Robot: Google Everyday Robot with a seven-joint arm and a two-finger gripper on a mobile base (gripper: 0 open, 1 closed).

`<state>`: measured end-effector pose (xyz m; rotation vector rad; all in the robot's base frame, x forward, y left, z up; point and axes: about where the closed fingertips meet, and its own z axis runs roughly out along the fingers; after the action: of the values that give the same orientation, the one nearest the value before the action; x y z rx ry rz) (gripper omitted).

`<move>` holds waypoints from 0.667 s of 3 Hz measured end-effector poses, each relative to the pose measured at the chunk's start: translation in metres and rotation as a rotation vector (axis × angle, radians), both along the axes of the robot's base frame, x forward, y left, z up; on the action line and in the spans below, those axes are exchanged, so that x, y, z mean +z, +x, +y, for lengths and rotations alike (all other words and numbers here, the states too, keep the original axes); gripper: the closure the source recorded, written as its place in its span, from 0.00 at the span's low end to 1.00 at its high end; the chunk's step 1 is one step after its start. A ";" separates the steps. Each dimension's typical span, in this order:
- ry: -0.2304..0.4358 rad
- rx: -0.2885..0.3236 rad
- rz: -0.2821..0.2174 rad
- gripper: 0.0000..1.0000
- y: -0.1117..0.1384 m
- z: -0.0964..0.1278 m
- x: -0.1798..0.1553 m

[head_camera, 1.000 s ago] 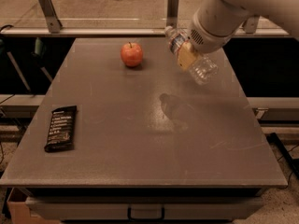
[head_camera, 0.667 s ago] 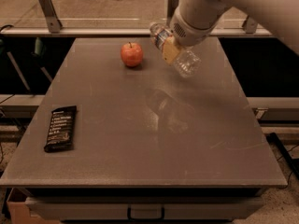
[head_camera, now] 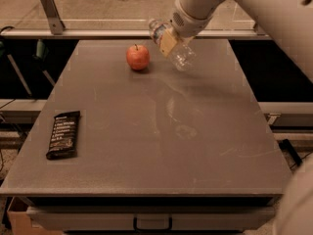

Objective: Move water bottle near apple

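Next, I release the water bottle on the grey table (head_camera: 172,71) close beside the apple, near the back rail.
The red-orange apple (head_camera: 138,57) sits on the grey table (head_camera: 156,131) at the far centre-left. My gripper (head_camera: 168,40) is just right of the apple, a little above the table, shut on the clear water bottle (head_camera: 180,55). The bottle is tilted, its cap end up and to the left, its base down and to the right. The gripper covers the bottle's middle. A small gap separates bottle and apple.
A black snack bar (head_camera: 63,134) lies flat near the table's left edge. A metal rail and bracket (head_camera: 49,6) run along the back. A drawer handle (head_camera: 152,223) shows under the front edge. My white arm (head_camera: 274,18) fills the upper right.
My gripper has carried the bottle leftward, from the far right of the table to just right of the apple. The apple and the snack bar have not moved.
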<state>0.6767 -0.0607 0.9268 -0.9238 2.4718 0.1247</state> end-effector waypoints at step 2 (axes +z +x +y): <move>0.093 0.031 0.081 1.00 0.031 0.025 -0.012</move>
<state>0.7073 -0.0360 0.9146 -0.9339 2.5032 0.2909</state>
